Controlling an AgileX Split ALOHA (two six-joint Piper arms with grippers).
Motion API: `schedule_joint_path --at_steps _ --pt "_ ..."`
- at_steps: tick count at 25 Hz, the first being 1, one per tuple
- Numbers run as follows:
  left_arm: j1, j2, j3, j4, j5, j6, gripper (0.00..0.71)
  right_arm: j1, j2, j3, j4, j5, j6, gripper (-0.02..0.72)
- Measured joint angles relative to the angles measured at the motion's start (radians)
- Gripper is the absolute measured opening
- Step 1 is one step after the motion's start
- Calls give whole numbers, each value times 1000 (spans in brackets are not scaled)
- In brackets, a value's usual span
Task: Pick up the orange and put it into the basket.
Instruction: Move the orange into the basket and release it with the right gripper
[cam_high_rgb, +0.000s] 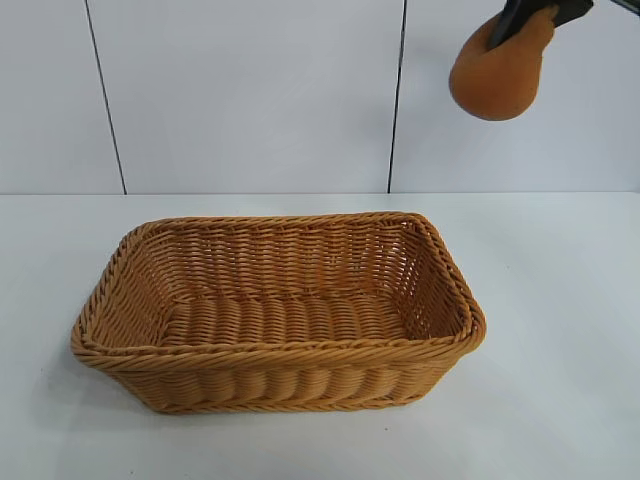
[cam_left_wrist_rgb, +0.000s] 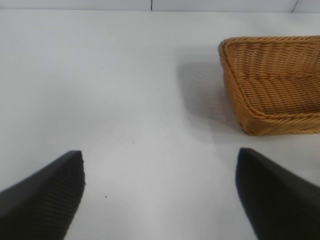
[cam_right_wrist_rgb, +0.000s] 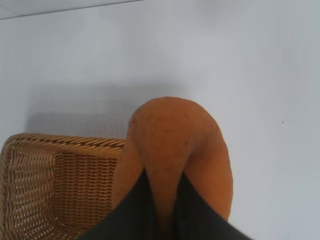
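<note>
I should let go of the orange with my right gripper inside the wicker basket, midway (cam_high_rgb: 266, 306) along the front side of the basket. The orange now hangs high in the air.
The orange (cam_high_rgb: 498, 74), dull orange-brown and pear-shaped, hangs high in the air at the upper right of the exterior view. My right gripper (cam_high_rgb: 530, 18) is shut on its knob, and the fruit's round body hangs below the fingers. In the right wrist view the orange (cam_right_wrist_rgb: 172, 145) fills the middle, pinched between the two black fingers (cam_right_wrist_rgb: 130, 215), with a corner of the basket (cam_right_wrist_rgb: 45, 185) beneath and to one side. The honey-tan wicker basket (cam_high_rgb: 120, 270) stands empty on the white table, below and left of the fruit. My left gripper (cam_left_wrist_rgb: 160, 195) is open over bare table, beside the basket (cam_left_wrist_rgb: 240, 95).
The white table (cam_high_rgb: 560, 300) stretches around the basket on all sides. A white panelled wall (cam_high_rgb: 250, 90) rises behind it.
</note>
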Motion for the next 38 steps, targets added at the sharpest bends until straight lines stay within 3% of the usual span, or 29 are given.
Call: schedule_joint_path --at_steps 9,23,25,29,30,32,34,38 --pt "0 0 0 0 0 0 589 183 130 0 -1 -63 -2 0" --pt "0 0 0 0 -1 0 589 195 406 0 -23 -79 20 18" --pt "0 0 0 0 -1 0 589 195 406 0 -23 -77 21 117" --pt "0 0 0 0 -1 0 589 195 395 -9 -22 -29 21 529" --pt "0 0 0 0 -1 0 589 195 385 -21 -25 -1 17 588" --pt "0 0 0 0 -1 0 589 195 361 -65 -57 49 11 657" --pt "0 0 0 0 -1 0 589 195 334 -135 -124 98 26 679" --pt "0 0 0 0 -1 0 589 195 312 -282 -320 205 119 690"
